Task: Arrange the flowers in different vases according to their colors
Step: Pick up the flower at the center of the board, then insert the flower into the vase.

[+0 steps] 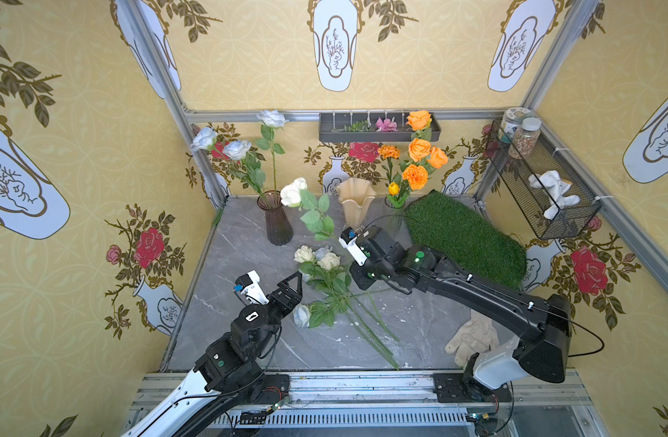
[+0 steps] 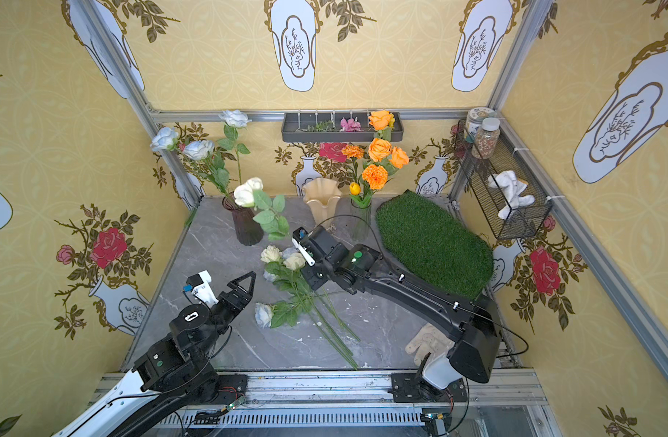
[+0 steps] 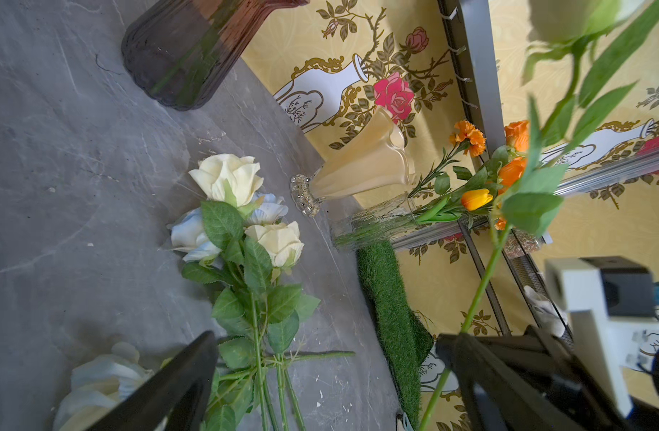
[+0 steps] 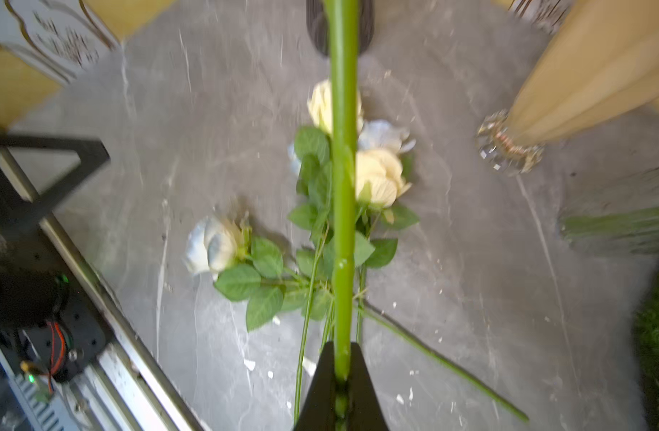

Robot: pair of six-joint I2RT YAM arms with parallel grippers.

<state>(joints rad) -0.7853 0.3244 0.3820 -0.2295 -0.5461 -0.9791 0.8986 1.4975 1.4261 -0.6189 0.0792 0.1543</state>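
Observation:
My right gripper should release the green stem of the cream-white rose inside the empty cream ruffled vase [image 1: 355, 206] [image 4: 570, 93].
My right gripper [image 4: 342, 349] is shut on the green stem [image 4: 343, 186] of a cream-white rose [image 1: 292, 193], held tilted above the table, its bloom near the purple-brown vase [image 1: 277, 223]. That vase holds pale blue-white roses [image 1: 236, 149]. The cream ruffled vase [image 1: 355, 204] stands with nothing in it. The clear vase [image 1: 395, 212] holds orange flowers [image 1: 419, 149]. Cream roses [image 1: 326, 260] and three pale blue roses [image 1: 301, 315] lie in a pile on the table. My left gripper [image 3: 326, 337] is open just left of the pile, its fingertip [image 1: 292, 282] close to the leaves.
A green grass mat [image 1: 465, 234] covers the table's right side. A cloth glove [image 1: 472, 338] lies at the front right. A wire basket [image 1: 540, 178] with jars hangs on the right wall. A grey tray [image 1: 378, 128] with pink blossoms hangs on the back wall.

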